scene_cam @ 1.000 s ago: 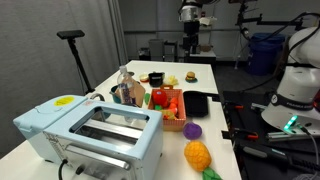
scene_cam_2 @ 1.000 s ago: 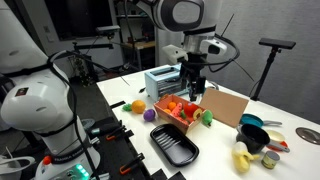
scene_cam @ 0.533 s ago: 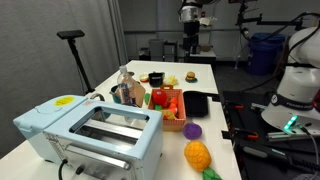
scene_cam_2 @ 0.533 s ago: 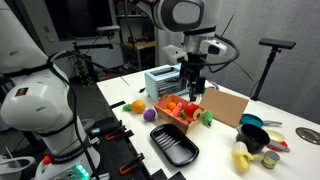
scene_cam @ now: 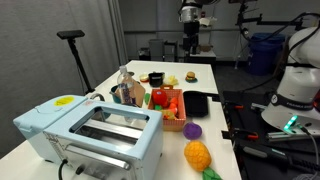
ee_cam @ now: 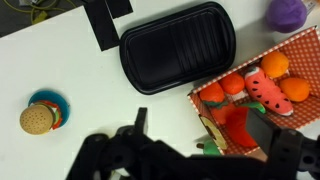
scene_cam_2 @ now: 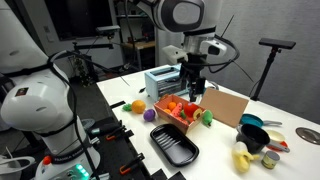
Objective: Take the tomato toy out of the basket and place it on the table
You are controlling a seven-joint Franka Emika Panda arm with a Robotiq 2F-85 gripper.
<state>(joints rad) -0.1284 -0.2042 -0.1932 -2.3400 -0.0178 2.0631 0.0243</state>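
The tomato toy's round body [scene_cam: 159, 97] [ee_cam: 238, 126] is in the basket's end, near the watermelon slice, and my gripper should go there next and close on it.
The orange-red basket [scene_cam: 170, 108] [scene_cam_2: 182, 110] [ee_cam: 262, 100] stands mid-table with several fruit toys in it. In the wrist view a glossy red toy [ee_cam: 237, 125], apparently the tomato toy, lies in the basket's near end, next to orange toys and a watermelon slice [ee_cam: 262, 88]. My gripper [scene_cam_2: 193, 88] [ee_cam: 200, 140] hangs open and empty above the basket, touching nothing. Its dark fingers frame the basket's end and partly hide the red toy. The white table [scene_cam: 212, 75] [scene_cam_2: 225, 140] [ee_cam: 70, 60] holds other things around the basket.
A flat black tray [scene_cam: 195, 103] [scene_cam_2: 174, 146] [ee_cam: 178, 45] lies beside the basket. A purple round toy [scene_cam: 192, 130] [scene_cam_2: 149, 115] [ee_cam: 290, 12] and an orange-yellow fruit toy [scene_cam: 197, 155] lie near it. The toaster oven [scene_cam: 95, 135] [scene_cam_2: 160, 80] is close by. A burger toy [ee_cam: 38, 118] lies apart.
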